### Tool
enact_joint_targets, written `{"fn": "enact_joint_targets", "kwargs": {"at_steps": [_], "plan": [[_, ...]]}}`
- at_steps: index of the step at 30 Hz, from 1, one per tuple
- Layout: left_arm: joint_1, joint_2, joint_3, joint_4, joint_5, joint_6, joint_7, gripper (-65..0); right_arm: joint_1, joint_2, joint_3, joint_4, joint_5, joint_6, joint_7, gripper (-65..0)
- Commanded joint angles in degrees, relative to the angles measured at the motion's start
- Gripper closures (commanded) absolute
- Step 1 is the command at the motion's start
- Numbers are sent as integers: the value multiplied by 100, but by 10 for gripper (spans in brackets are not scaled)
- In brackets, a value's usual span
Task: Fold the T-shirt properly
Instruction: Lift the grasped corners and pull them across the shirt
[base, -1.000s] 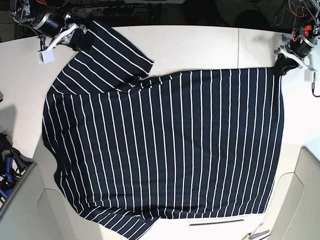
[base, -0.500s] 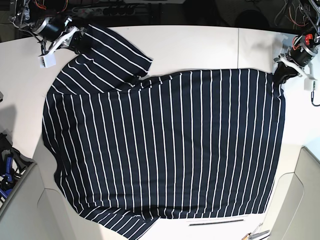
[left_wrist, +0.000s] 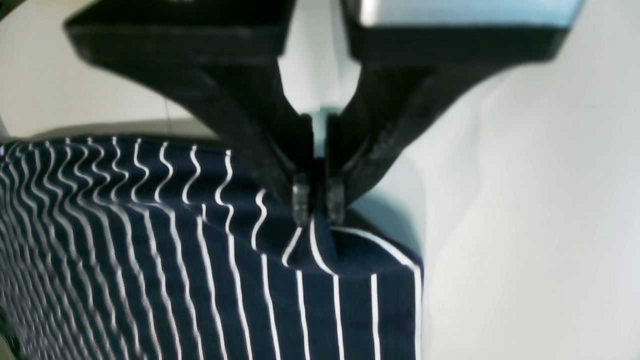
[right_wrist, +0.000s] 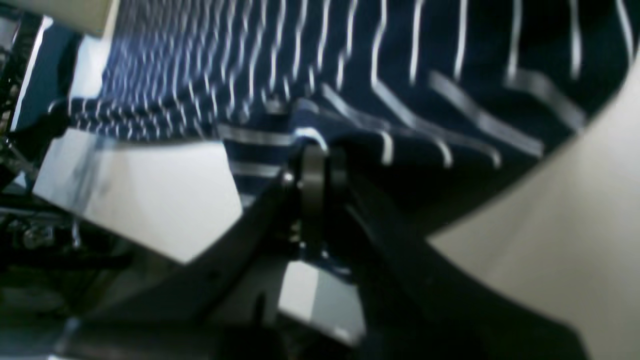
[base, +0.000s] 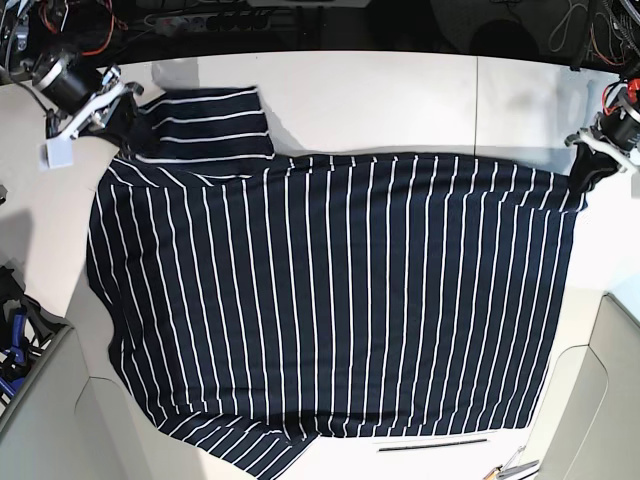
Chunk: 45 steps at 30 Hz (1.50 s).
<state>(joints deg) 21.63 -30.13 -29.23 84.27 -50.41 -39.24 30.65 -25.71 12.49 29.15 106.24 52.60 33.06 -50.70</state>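
Observation:
Next, I let the edge of the T-shirt go from my right gripper onto its striped body, just inside the T-shirt's side (base: 157, 324) by the blue-handled items.
The dark navy T-shirt (base: 330, 300) with thin white stripes lies spread wide on the white table (base: 400, 100). My left gripper (base: 588, 168), at the right of the base view, is shut on the shirt's far right corner. The left wrist view shows its fingertips (left_wrist: 318, 205) pinching a small peak of striped cloth (left_wrist: 150, 250). At the top left of the base view, my right gripper (base: 118, 112) is shut on the shirt beside the sleeve (base: 205, 125). In the blurred right wrist view its jaws (right_wrist: 315, 155) clamp a fold of fabric (right_wrist: 450, 75).
A thin dark strip (base: 435, 443) and small tools (base: 512, 465) lie at the table's near edge. Grey bins stand at the near left (base: 40, 420) and near right (base: 600, 400). Blue-handled items (base: 14, 345) sit at the left. Cables run along the back.
Both grippers pulled outward with the cloth, the right one to the view's left and the left one to the right and nearer. The sleeve swung flat and the shirt's far edge straightened.

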Motion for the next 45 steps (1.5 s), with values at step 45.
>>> {"fn": "enact_joint_targets", "kwargs": {"at_steps": [45], "plan": [[-3200, -118, 970, -2264, 1943, 129, -1281, 0, 4465, 98, -92, -3272, -1373, 83, 728, 0]]}}
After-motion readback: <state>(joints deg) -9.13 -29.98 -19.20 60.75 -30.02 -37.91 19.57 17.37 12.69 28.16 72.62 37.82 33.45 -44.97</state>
